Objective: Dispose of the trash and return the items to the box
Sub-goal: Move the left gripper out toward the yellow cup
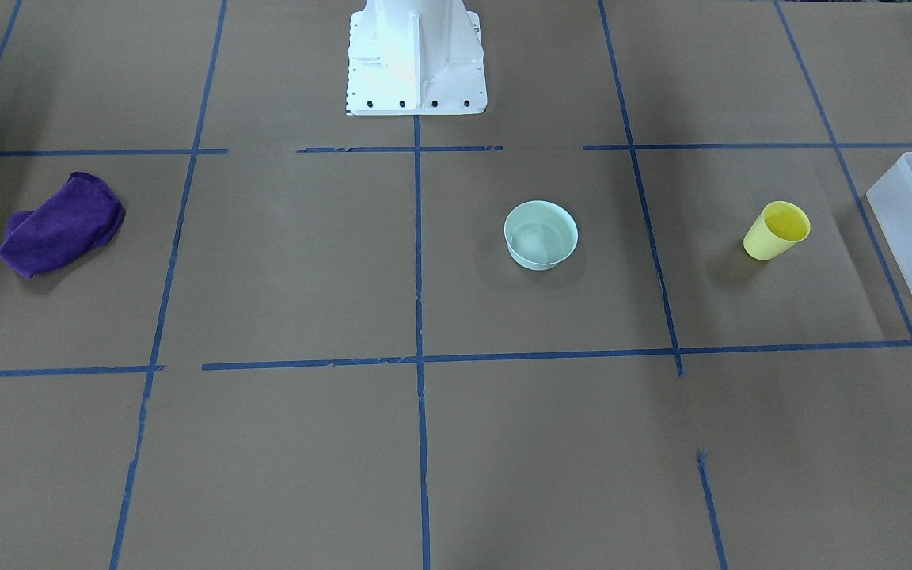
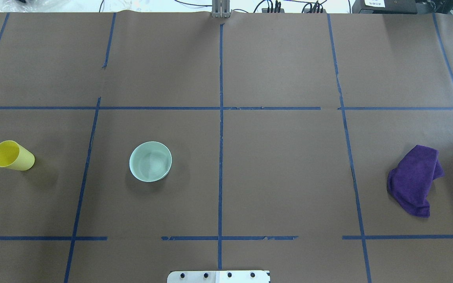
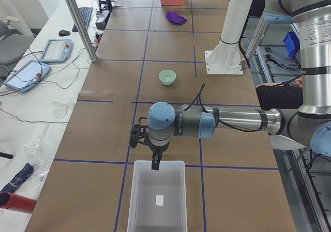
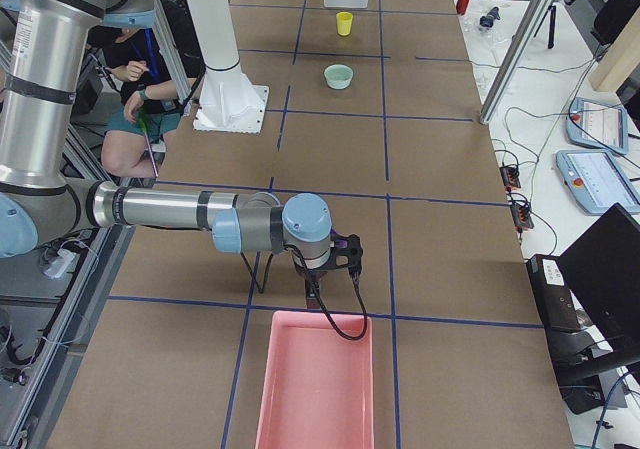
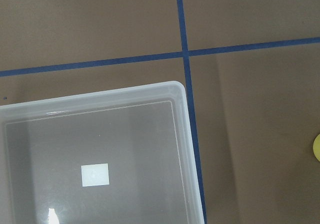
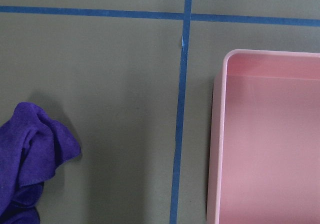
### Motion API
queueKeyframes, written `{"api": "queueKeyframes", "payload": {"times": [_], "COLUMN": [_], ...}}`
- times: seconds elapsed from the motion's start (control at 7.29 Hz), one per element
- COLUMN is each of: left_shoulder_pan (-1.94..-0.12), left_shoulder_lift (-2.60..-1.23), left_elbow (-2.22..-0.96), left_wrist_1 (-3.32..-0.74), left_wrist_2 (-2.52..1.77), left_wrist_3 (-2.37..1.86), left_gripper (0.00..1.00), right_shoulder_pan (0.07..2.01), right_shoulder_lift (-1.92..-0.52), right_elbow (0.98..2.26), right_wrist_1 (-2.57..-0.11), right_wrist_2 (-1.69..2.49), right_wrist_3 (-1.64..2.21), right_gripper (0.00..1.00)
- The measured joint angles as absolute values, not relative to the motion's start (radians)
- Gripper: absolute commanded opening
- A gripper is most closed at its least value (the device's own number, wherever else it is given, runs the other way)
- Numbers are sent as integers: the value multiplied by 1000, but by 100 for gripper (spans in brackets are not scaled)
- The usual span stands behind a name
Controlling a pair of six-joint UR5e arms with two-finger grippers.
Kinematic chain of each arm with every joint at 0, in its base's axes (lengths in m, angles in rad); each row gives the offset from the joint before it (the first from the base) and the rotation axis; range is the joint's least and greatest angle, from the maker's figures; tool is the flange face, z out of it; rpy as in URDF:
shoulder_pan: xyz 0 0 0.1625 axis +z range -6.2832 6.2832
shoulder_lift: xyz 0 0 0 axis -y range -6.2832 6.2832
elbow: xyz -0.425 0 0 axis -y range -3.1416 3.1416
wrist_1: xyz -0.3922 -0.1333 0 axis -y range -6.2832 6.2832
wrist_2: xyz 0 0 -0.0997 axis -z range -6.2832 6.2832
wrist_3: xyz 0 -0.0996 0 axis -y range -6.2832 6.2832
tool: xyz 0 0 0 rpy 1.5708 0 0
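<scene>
I should close my left gripper on the yellow cup's rim (image 1: 806, 231) (image 5: 315, 147), on the side that faces the frosted-white box.
The yellow cup (image 1: 777, 229) stands upright on the brown table, also seen in the overhead view (image 2: 13, 155). The mint-green bowl (image 1: 541, 234) sits upright and looks empty nearer the table's middle (image 2: 150, 161). The frosted-white box (image 3: 158, 201) lies at the table's right end, empty but for a white label; its rim (image 5: 185, 134) fills the left wrist view. My left gripper (image 3: 154, 162) hangs over the box's near edge. My right gripper (image 4: 330, 304) hangs by the pink bin. I cannot tell whether either is open or shut.
A crumpled purple cloth (image 1: 60, 224) lies near the table's left end, also in the right wrist view (image 6: 25, 159). A pink bin (image 4: 315, 389) sits at that end, its rim (image 6: 217, 134) close to the cloth. The robot's white base (image 1: 415, 59) stands at the table's back middle.
</scene>
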State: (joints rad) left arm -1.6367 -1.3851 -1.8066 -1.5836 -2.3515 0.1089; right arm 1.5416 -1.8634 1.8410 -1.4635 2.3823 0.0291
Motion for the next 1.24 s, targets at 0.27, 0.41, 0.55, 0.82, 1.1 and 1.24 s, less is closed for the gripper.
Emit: {"api": "queueKeyframes", "payload": {"times": [0.27, 0.41, 0.55, 0.82, 1.1, 1.24], "left_shoulder_pan": [-1637, -1637, -1637, -1632, -1621, -1617], "left_shoulder_lift": [-1385, -1383, -1388, -1422, -1470, -1487], "left_elbow": [-1828, -1848, -1857, -1862, -1836, -1798], "left_wrist_1": [-1583, -1583, -1586, -1609, -1771, -1936], "left_wrist_2": [-2351, -2350, -2346, -2320, -2312, -2316], "left_wrist_3": [107, 104, 103, 108, 106, 104], "left_gripper": [100, 100, 100, 100, 100, 100], "right_shoulder_pan": [1542, 1541, 1541, 1526, 1488, 1471], "right_shoulder_lift": [-1863, -1863, -1863, -1852, -1838, -1835], "right_elbow": [1839, 1839, 1837, 1838, 1822, 1816], "right_wrist_1": [-1456, -1429, -1376, -1266, -1113, -1041], "right_wrist_2": [2384, 2385, 2379, 2318, 2310, 2311], "right_wrist_3": [28, 28, 31, 72, 128, 153], "right_gripper": [100, 100, 100, 100, 100, 100]}}
